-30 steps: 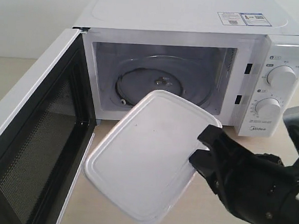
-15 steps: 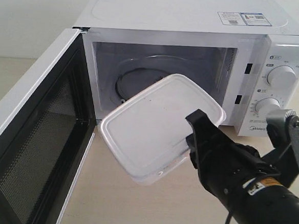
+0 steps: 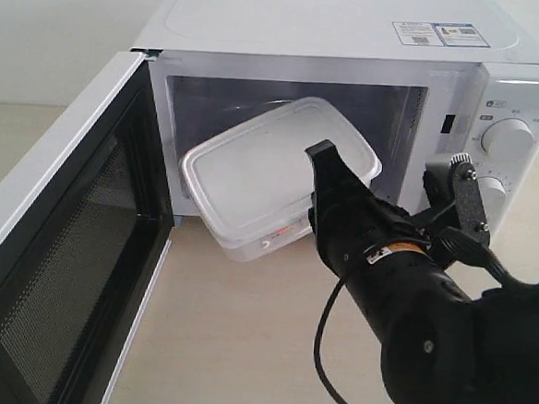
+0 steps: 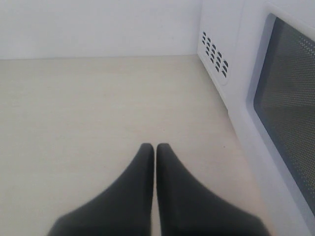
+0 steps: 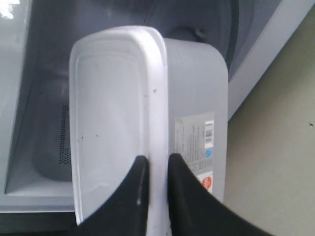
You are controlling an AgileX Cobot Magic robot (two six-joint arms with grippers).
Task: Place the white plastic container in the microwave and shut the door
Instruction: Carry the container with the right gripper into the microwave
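Next, my right gripper needs to carry the white plastic container further in and level it; it's too early to release it, as it's still tilted and partly outside the microwave's cavity point(image 3: 296, 146).
The white plastic container point(image 3: 253, 173) hangs tilted in the mouth of the microwave point(image 3: 336, 40), half inside the cavity, lid up. My right gripper point(image 3: 316, 173) is shut on its rim at the near right corner. In the right wrist view the two black fingers pinch the lid edge of the white plastic container point(image 5: 113, 108) at my right gripper point(image 5: 156, 162), and its label with a red mark faces the camera. The door point(image 3: 52, 270) stands wide open on the left, black mesh face inward. My left gripper point(image 4: 155, 147) is shut on nothing above bare table, beside the door point(image 4: 285, 108).
Two round dials point(image 3: 507, 137) sit on the microwave's right panel, close behind my right arm's wrist camera bracket point(image 3: 464, 202). The pale table point(image 3: 232, 338) stretches in front of the microwave. A black cable point(image 3: 328, 354) loops under the right arm.
My right arm has carried the container away from the camera, from in front of the microwave into its opening. The grip has stayed the same.
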